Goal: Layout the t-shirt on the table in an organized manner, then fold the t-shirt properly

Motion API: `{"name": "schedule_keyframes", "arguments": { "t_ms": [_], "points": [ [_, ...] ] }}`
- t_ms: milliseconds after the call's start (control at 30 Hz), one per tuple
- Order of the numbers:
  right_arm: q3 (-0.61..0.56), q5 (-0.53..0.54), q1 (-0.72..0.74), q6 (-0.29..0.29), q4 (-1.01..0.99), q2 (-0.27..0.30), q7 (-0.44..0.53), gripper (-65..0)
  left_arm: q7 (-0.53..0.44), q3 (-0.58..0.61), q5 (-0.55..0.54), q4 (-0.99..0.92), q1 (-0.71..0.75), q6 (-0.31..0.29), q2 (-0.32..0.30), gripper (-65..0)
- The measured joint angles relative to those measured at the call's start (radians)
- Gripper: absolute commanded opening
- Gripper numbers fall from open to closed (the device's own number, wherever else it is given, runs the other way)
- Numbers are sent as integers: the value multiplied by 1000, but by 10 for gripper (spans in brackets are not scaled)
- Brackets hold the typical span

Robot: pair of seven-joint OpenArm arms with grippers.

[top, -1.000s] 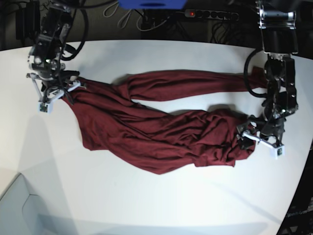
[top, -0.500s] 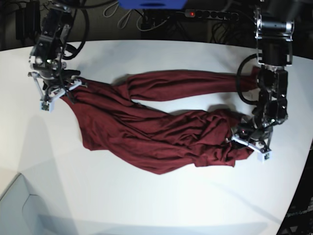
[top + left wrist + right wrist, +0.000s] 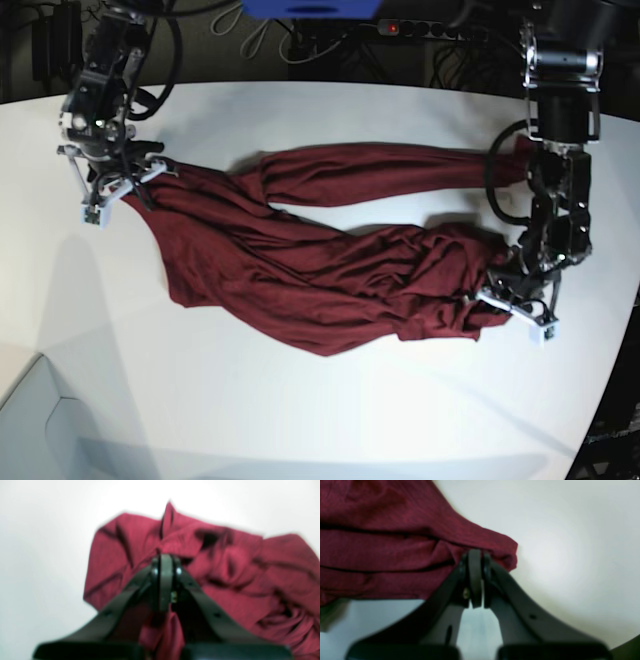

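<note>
Next, I will release the t-shirt's fold above the bare white table (image 3: 491, 369) just beyond its bunched end with my left gripper.
The dark maroon t-shirt (image 3: 300, 260) lies bunched and twisted across the white table (image 3: 300, 410), with one long roll stretched toward the back right. My left gripper (image 3: 507, 298) is at the shirt's right end. In the left wrist view it (image 3: 163, 562) is shut, with a fold of the t-shirt (image 3: 225, 567) pinched between its fingers. My right gripper (image 3: 128, 183) is at the shirt's far left corner. The right wrist view shows it (image 3: 475, 555) shut on the edge of the t-shirt (image 3: 382, 542).
A power strip (image 3: 430, 30) and loose cables lie behind the table's far edge. The table's curved edge (image 3: 622, 320) runs close to my left arm on the right. A pale grey panel (image 3: 30, 425) fills the lower left corner.
My left gripper has moved inward onto the shirt's right end and closed on the cloth. My right gripper has stayed shut on the left corner, almost still.
</note>
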Motion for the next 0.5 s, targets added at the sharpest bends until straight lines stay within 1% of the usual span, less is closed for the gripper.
{"name": "schedule_keyframes", "arguments": {
  "t_ms": [133,267,400,500],
  "points": [
    [0,0,0,0,0,0,0,-642,6,-21,-2,13,-10,0,2,-646],
    [0,0,0,0,0,0,0,-642,6,-57,0,104,-14,0,-2,-646],
    [-1,0,0,0,1,1,0,-642,6,-79,-4,135,-60,0,-16,-646],
    [-1,0,0,0,1,0,0,-642,8,-80,1,126,-124,2,-32,-646]
  ]
}}
